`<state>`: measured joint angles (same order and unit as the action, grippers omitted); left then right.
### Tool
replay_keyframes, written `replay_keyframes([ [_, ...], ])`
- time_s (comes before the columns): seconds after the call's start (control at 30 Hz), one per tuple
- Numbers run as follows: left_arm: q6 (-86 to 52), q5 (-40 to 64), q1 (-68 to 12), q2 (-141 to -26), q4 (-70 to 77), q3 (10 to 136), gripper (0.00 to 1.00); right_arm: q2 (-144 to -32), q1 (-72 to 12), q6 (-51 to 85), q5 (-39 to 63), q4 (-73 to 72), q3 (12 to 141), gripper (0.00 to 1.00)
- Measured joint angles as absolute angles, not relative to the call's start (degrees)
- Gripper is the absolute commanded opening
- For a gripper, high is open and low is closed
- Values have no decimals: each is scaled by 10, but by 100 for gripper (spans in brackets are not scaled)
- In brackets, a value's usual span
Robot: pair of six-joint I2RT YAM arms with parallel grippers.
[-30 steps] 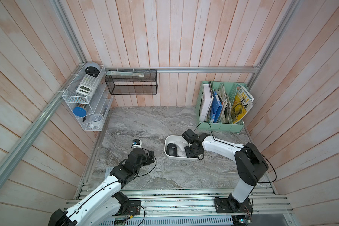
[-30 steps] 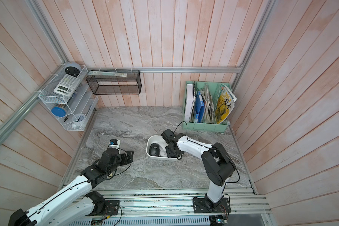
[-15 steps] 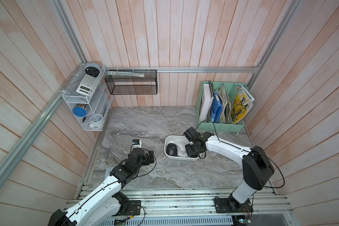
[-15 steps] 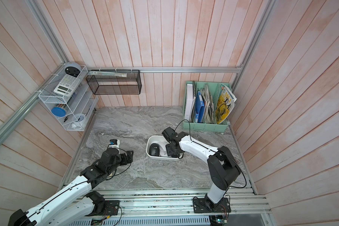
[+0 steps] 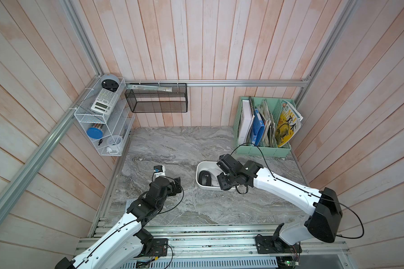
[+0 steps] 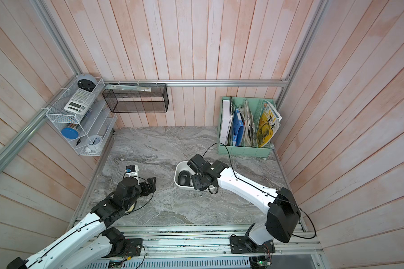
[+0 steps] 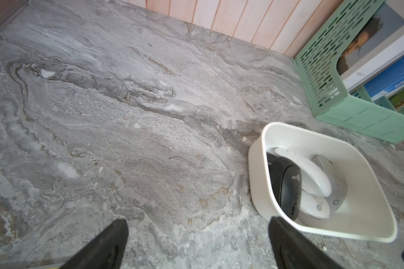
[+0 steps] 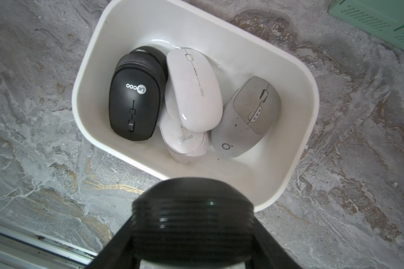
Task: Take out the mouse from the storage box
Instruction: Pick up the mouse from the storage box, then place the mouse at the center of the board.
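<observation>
The robot's right gripper needs to set the black mouse down on the bare marble (image 5: 206, 208) (image 8: 105, 205) in front of the white storage box.
The white storage box (image 8: 289, 116) sits on the marble table right of centre, seen in both top views (image 5: 200, 166) (image 6: 177, 166). Several mice lie in it: a black mouse (image 8: 135, 97), a white mouse (image 8: 193, 90) and a grey mouse (image 8: 247, 116). My right gripper (image 8: 193, 233) hangs over the box's near edge, shut on another black mouse (image 8: 191, 205) with a ridged rim. In a top view the right gripper (image 5: 224, 180) hides that mouse. My left gripper (image 7: 196, 233) stands open and holds nothing, low over bare table left of the box (image 7: 257, 149).
A mint-green file holder (image 5: 261, 149) with books stands at the back right, close behind the box. A black mesh basket (image 5: 156, 97) and a white wire shelf (image 5: 103, 121) hang on the back and left walls. Wooden walls close in the table.
The right arm's elbow has swung out toward the front right while its wrist stayed over the box. The left arm has shifted slightly to the left.
</observation>
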<state>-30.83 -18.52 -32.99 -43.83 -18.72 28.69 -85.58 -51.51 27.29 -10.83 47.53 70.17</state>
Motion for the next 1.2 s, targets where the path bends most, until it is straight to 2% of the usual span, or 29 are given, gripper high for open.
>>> replay_keyframes([
  [0.27,-311,-222,-330,-406,-199,286,100,-863,-599,312,-91,476,667,57],
  [0.43,-313,-247,-330,-373,-211,278,100,-921,-637,327,-76,456,667,57],
  [0.83,-322,-292,-330,-326,-237,272,100,-1032,-674,330,-39,418,703,57],
  [1.2,-324,-303,-330,-319,-241,272,100,-1061,-676,331,-31,413,717,74],
])
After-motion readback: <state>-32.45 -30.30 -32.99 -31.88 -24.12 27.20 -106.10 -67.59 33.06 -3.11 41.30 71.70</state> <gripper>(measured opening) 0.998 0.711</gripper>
